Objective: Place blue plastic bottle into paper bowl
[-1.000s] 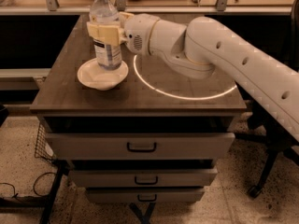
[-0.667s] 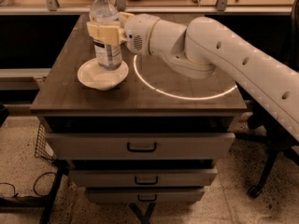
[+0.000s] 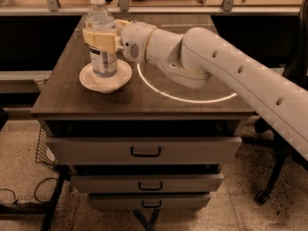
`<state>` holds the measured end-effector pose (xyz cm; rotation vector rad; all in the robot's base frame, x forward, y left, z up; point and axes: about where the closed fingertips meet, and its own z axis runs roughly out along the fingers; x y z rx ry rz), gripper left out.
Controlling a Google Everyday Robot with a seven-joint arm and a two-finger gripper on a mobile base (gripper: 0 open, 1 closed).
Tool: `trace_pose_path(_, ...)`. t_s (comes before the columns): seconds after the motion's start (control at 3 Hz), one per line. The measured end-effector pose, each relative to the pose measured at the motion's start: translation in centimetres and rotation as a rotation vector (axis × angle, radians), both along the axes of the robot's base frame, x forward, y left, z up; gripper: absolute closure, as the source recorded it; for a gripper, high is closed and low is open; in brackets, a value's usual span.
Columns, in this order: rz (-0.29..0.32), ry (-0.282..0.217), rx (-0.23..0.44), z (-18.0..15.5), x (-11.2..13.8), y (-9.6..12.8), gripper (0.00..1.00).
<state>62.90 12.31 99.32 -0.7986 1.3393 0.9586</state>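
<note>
My gripper will let go of the plastic bottle upright on the bottom of the paper bowl, close to its front rim (image 3: 107, 82).
The plastic bottle (image 3: 102, 47), clear with a white cap and a white label, is held upright over the paper bowl (image 3: 105, 77) on the left part of the dark cabinet top. My gripper (image 3: 102, 39) reaches in from the right on a white arm. Its cream fingers (image 3: 96, 37) are shut around the bottle's middle, above the label. The bottle's base is still above the bottom of the bowl.
The bowl sits on a dark wooden drawer cabinet (image 3: 139, 107) with three drawers. A bright ring of light (image 3: 187, 93) lies on the top to the right of the bowl. A rail and counter run behind. A chair base (image 3: 272, 177) stands at the right.
</note>
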Motion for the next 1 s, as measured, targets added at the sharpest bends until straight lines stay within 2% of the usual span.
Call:
trace_pose_path(0.33, 0.004, -0.002, -0.011, -0.6, 0.6, 0.3, 1.00)
trace_pose_path(0.67, -0.002, -0.004, -0.058, -2.1, 1.5, -0.1, 1.00)
trace_pose_path(1.0, 0.006, 0.000, -0.046, -2.8, 1.4, 0.1, 1.00)
